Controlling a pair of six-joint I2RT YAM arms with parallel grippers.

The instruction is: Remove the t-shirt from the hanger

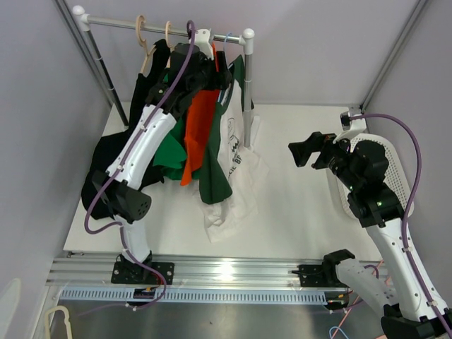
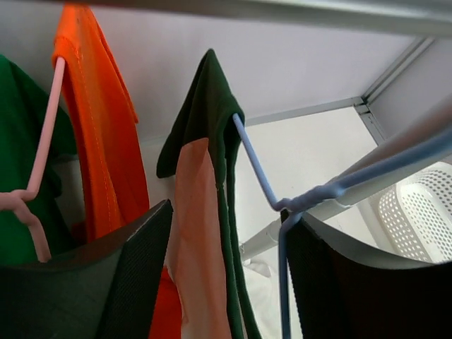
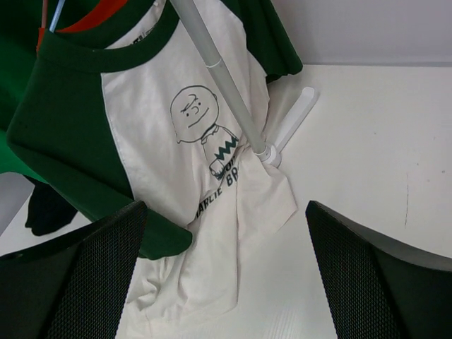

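The white t-shirt has a near green sleeve. My right gripper needs to go there next and close by the sleeve's loose end (image 1: 215, 186) (image 3: 164, 237).
The white t-shirt with green sleeves and a cartoon print (image 1: 233, 152) hangs on a blue hanger (image 2: 253, 164) at the right end of the rail, and its hem lies crumpled on the table. My left gripper (image 1: 214, 73) is up at the rail, closing. In the left wrist view its jaws (image 2: 226, 282) stand wide around the shirt's green collar (image 2: 212, 106), with the blue hanger wire against the right finger (image 2: 353, 282). My right gripper (image 1: 305, 151) is open and empty, hovering right of the shirt. The shirt's print fills the right wrist view (image 3: 201, 123), ahead of that gripper (image 3: 226, 282).
An orange shirt (image 1: 200, 127), a green shirt (image 1: 169, 152) and a black garment (image 1: 106, 169) hang on the same rail on pink and wooden hangers. The rack's white upright pole (image 1: 248, 92) stands beside the t-shirt. A white perforated basket (image 1: 387, 173) sits at the right.
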